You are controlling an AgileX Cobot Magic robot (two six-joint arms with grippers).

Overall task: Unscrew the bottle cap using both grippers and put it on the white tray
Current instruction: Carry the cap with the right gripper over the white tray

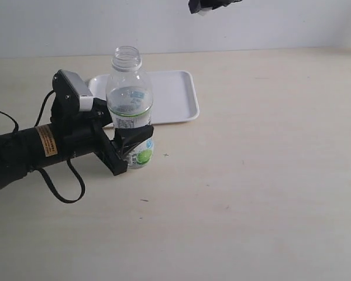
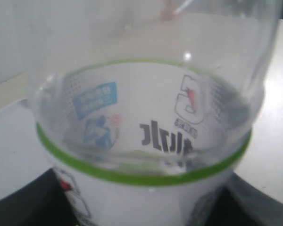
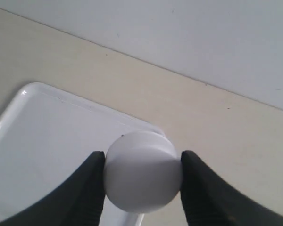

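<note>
The robot's right gripper should set the white bottle cap, now held above a tray corner, down on the white tray (image 1: 174, 92) (image 3: 118, 173), near the tray's short rim away from the bottle.
The clear bottle (image 1: 129, 105) stands upright on the table with its threaded neck bare, and it fills the left wrist view as the bottle (image 2: 146, 122). My left gripper (image 1: 128, 151) is shut around its labelled lower body. High at the top edge of the exterior view, my right gripper (image 1: 206, 7) is only partly in frame. In the right wrist view this right gripper (image 3: 142, 176) is shut on the white bottle cap (image 3: 142, 170), held in the air above a corner of the white tray (image 3: 47, 141). The white tray (image 1: 178, 96) lies behind the bottle.
The pale wooden table (image 1: 263, 175) stretches to the right and front of the bottle. My left arm (image 1: 29, 149), with cables looping beside it, lies across the table's left side. A white wall (image 1: 281, 23) rises behind the table.
</note>
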